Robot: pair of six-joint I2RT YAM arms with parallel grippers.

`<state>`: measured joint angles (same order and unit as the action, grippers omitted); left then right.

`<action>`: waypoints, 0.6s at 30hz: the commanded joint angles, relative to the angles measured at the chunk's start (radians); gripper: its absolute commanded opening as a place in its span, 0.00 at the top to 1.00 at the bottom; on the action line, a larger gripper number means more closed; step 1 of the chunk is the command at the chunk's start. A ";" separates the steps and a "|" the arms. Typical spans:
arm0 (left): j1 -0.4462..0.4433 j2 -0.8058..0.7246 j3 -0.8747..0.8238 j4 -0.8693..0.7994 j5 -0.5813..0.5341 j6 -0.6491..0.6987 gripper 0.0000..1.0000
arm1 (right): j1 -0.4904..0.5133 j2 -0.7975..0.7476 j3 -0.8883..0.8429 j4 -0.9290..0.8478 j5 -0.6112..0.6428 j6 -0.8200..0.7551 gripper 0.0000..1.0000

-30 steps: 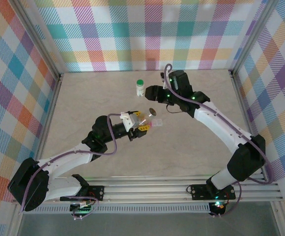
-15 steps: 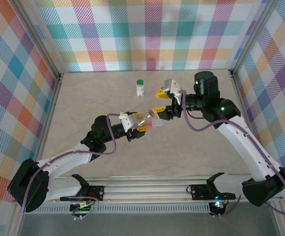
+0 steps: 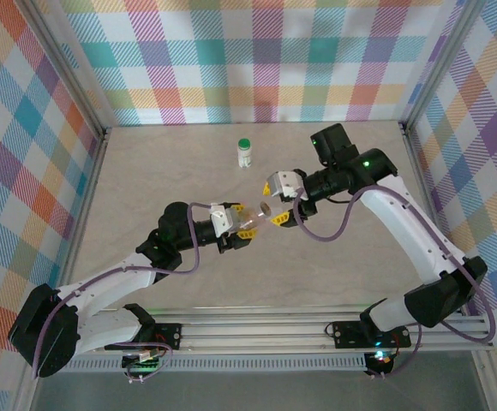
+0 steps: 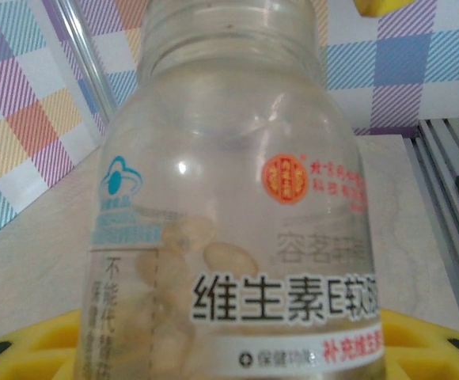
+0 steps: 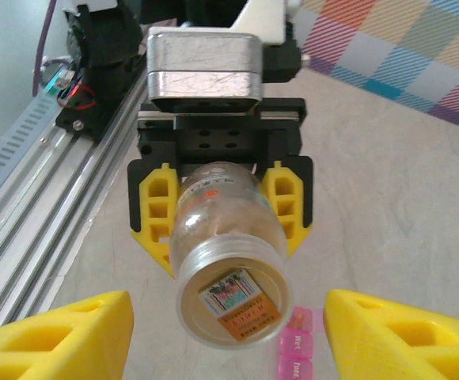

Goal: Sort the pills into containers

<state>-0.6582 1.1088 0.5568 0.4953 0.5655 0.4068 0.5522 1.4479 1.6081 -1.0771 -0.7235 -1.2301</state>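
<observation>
The clear bottle's lower body is covered by my left gripper, so next my right gripper turns and takes the bottle [image 5: 228, 220] below its neck before my left gripper opens.
My left gripper [image 3: 245, 222] [image 4: 229, 352] is shut on a clear pill bottle [image 3: 255, 214] [image 4: 229, 198] with pale pills inside, holding it tilted above the table. In the right wrist view the bottle [image 5: 229, 261] points its threaded neck at the camera, clamped between the left gripper's [image 5: 221, 207] yellow fingers [image 5: 157, 207]. My right gripper [image 3: 276, 203] [image 5: 228, 328] is open, its fingertips wide on either side of the bottle's neck and not touching it. Just below the neck lie the containers [image 5: 296, 350], a pink pill-box strip on the table, mostly hidden.
A small white bottle with a green cap [image 3: 244, 152] stands upright toward the back of the table [image 3: 146, 171]. Plaid walls close in the back and sides. The aluminium rail [image 3: 257, 330] runs along the near edge.
My right arm has swung from beside the green-capped bottle over to the held bottle's neck, its jaws opening a little wider. My left gripper keeps its hold on the bottle, almost still.
</observation>
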 commanded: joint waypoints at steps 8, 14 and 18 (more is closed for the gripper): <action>0.005 -0.012 0.010 0.007 0.080 0.008 1.00 | 0.037 0.058 0.059 -0.092 0.019 -0.100 0.38; 0.005 -0.014 0.017 0.011 0.089 0.003 1.00 | 0.040 0.063 0.050 -0.116 0.012 -0.099 0.56; 0.005 -0.006 0.030 0.001 0.087 0.007 1.00 | 0.055 0.059 0.036 -0.113 0.000 -0.061 0.67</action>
<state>-0.6582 1.1088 0.5571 0.4782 0.6212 0.4053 0.5907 1.5066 1.6329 -1.1564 -0.6804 -1.2964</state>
